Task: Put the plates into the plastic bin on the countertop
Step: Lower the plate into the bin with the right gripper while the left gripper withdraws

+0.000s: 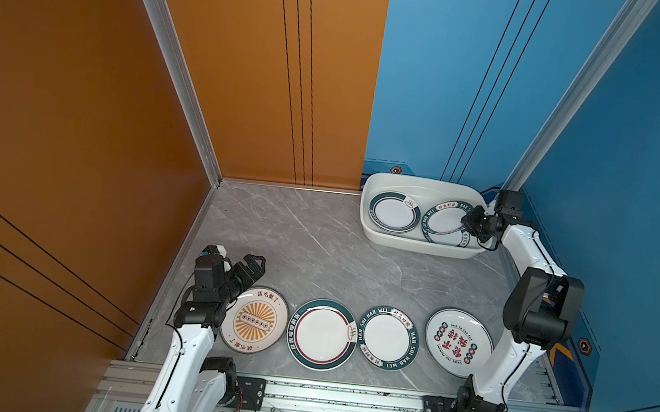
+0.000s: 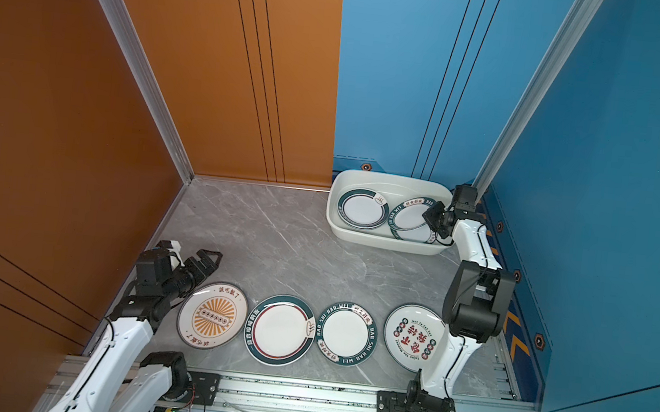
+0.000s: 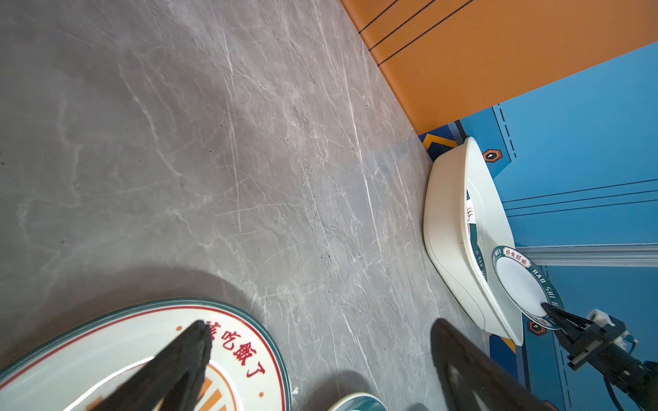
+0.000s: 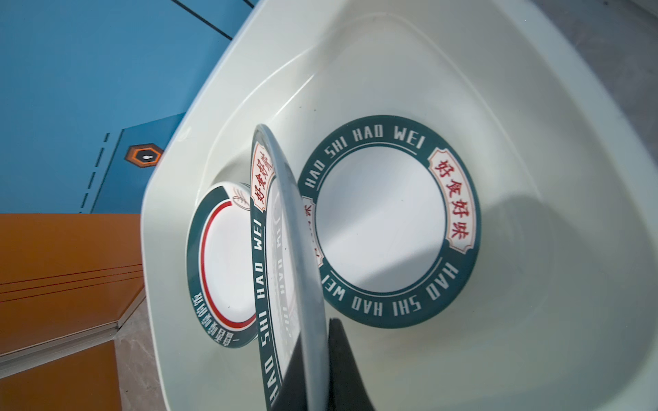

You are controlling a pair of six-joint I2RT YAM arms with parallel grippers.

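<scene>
My right gripper needs to release the tilted green lettered plate so that it rests on top of the matching plate inside the white plastic bin (image 1: 450, 229) (image 4: 390, 220).
Four plates lie in a row near the countertop's (image 1: 315, 247) front edge: a sunburst plate (image 1: 254, 320), a green-and-red-rimmed plate (image 1: 322, 334), a green lettered plate (image 1: 389, 337) and a red-character plate (image 1: 458, 342). My left gripper (image 1: 248, 273) (image 3: 320, 323) hangs open over the sunburst plate's (image 3: 245, 352) far rim, holding nothing. The white plastic bin (image 1: 416, 243) (image 4: 534, 320) stands at the back right, with two green-rimmed plates flat inside (image 4: 228, 256) (image 4: 384, 220). My right gripper (image 1: 466, 222) (image 4: 315, 341) is shut on a third green lettered plate (image 1: 446, 219) (image 4: 285, 227), held tilted above the bin's right end.
The orange wall (image 1: 77, 126) runs along the countertop's left side and the blue wall (image 1: 633, 205) along the right. A silver aluminium rail (image 1: 341, 396) with both arm bases spans the front. The right arm's elbow (image 1: 538, 312) hangs beside the red-character plate.
</scene>
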